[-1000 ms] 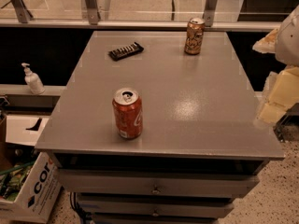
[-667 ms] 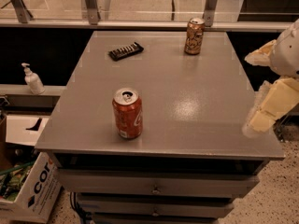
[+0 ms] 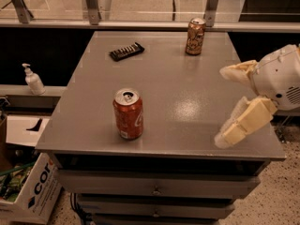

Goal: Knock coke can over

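Observation:
My gripper is going to close next around the lower half (image 3: 130, 124) of the coke can that stands near the table's front edge.
The coke can (image 3: 128, 114) is red-orange with white script and a silver top. It stands upright near the front left of the grey table (image 3: 187, 93). My gripper (image 3: 222, 107) reaches in from the right over the table's front right part. It is well to the right of the coke can and does not touch it. Its two cream fingers (image 3: 243, 123) are spread apart with nothing between them.
A gold-brown can (image 3: 195, 36) stands upright at the back right of the table. A flat black object (image 3: 126, 51) lies at the back left. A white pump bottle (image 3: 33, 80) stands on a ledge to the left. A cardboard box (image 3: 28, 191) sits on the floor at the lower left.
My gripper has moved left, from beyond the table's right edge to over its front right part. The cans have not moved.

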You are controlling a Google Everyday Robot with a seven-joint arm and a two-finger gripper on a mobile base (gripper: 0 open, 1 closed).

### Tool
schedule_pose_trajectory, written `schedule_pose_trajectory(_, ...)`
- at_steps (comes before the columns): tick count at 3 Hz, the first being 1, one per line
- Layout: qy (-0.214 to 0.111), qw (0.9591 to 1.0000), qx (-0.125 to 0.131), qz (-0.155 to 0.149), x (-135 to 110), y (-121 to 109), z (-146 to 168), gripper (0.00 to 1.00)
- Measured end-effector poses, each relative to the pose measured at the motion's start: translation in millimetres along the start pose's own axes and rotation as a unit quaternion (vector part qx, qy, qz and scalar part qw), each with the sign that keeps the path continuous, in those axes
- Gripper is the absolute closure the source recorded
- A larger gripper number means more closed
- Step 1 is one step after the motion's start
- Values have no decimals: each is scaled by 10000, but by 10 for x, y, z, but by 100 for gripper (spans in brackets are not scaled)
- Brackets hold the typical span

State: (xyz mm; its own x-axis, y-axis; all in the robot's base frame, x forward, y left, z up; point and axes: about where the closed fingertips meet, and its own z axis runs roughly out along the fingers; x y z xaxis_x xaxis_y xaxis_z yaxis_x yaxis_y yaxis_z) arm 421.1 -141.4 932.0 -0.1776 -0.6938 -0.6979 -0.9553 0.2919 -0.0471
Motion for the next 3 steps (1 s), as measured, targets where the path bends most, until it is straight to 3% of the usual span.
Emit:
schedule_pose_trajectory(1, -862, 9960, -203, -95, -197, 93, 269, 0)
schedule_pose_trajectory(2, -1545, 9870, -390, -217, -429, 256, 483, 0)
schedule_pose_trajectory(3, -1655, 9849, -431, -283, -532, 301, 485, 0)
